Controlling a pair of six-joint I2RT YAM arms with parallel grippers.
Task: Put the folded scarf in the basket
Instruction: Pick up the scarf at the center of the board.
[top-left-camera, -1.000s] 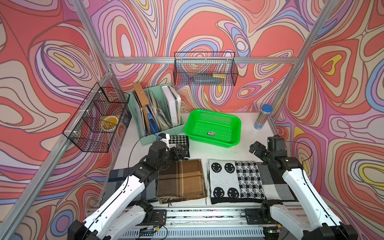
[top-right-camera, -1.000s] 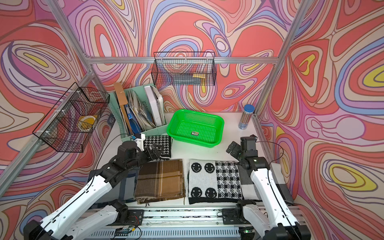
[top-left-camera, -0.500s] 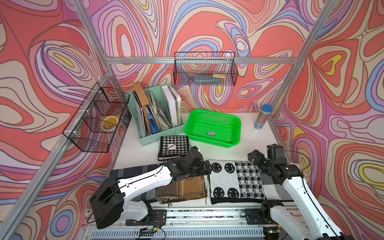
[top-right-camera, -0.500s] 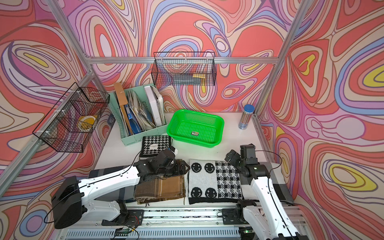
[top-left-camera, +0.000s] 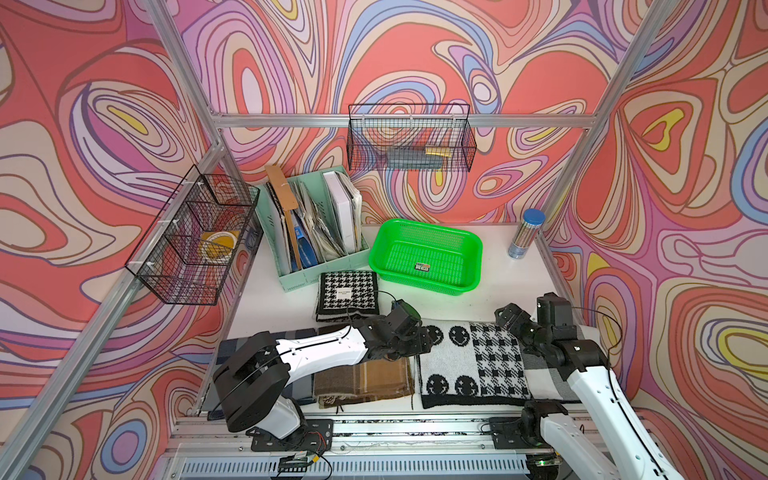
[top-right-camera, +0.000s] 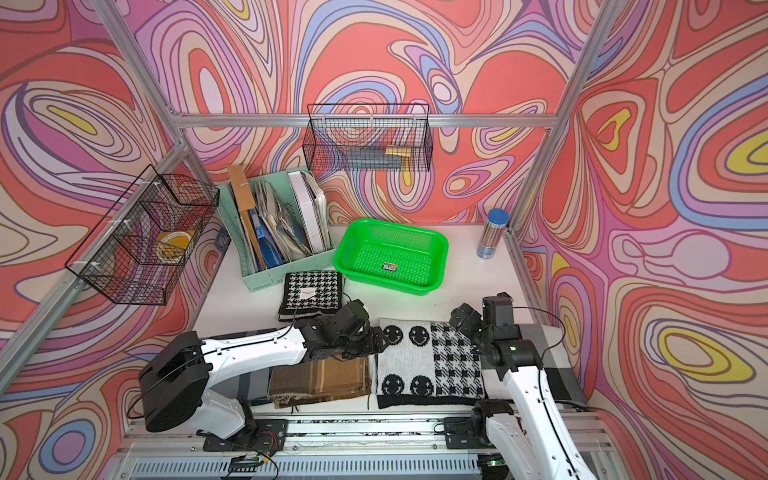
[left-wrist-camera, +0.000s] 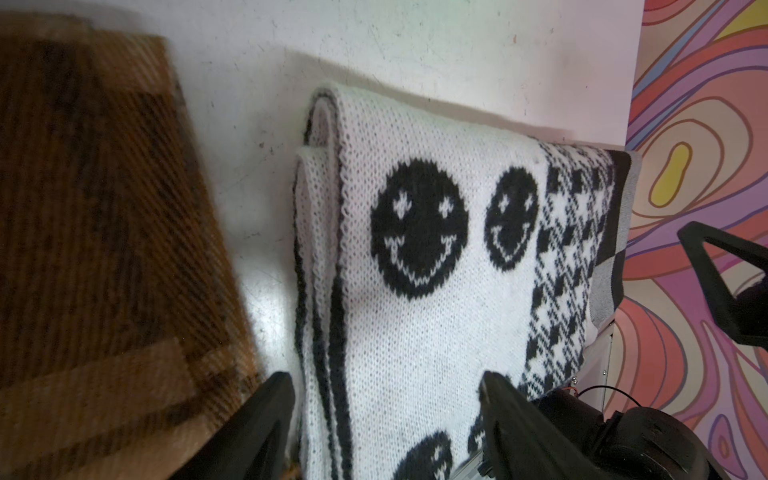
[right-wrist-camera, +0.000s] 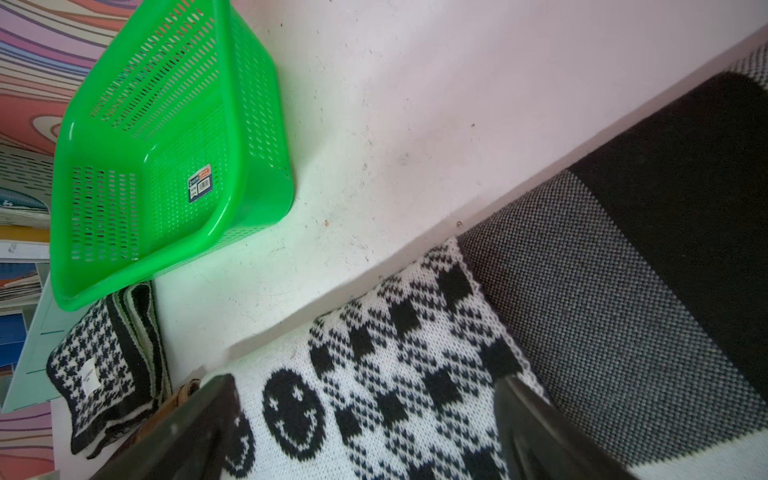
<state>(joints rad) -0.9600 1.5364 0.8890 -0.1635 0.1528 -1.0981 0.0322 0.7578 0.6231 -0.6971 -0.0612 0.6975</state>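
Observation:
I should close my right gripper on the checked side edge (top-left-camera: 521, 345) (right-wrist-camera: 510, 348) of the folded scarf, close to its far corner next to the grey-black scarf.
The folded scarf (top-left-camera: 469, 365) is white knit with black smiley faces and checks, lying flat at the table's front in both top views. My left gripper (top-left-camera: 419, 343) is open and low at its left edge. In the left wrist view the left gripper (left-wrist-camera: 386, 378) has its fingers either side of the layered edge of the scarf (left-wrist-camera: 415, 291). My right gripper (top-left-camera: 513, 320) hovers open over the scarf's far right corner, with the right gripper (right-wrist-camera: 368, 380) spanning the checked part of the scarf (right-wrist-camera: 395, 332). The green basket (top-left-camera: 478, 257) sits behind, holding only a small label.
A houndstooth scarf (top-left-camera: 347, 295) lies beside the basket, a brown plaid one (top-left-camera: 365, 378) under my left arm, and a grey-black one (top-left-camera: 548, 374) under my right arm. A mint file holder (top-left-camera: 307, 224), a blue-capped tube (top-left-camera: 525, 235) and black wire baskets (top-left-camera: 409, 139) stand behind.
My left arm swung from beside the houndstooth scarf down and right to the smiley scarf's left edge, its jaws narrowing a little. My right arm came forward and lower over the scarf's right end.

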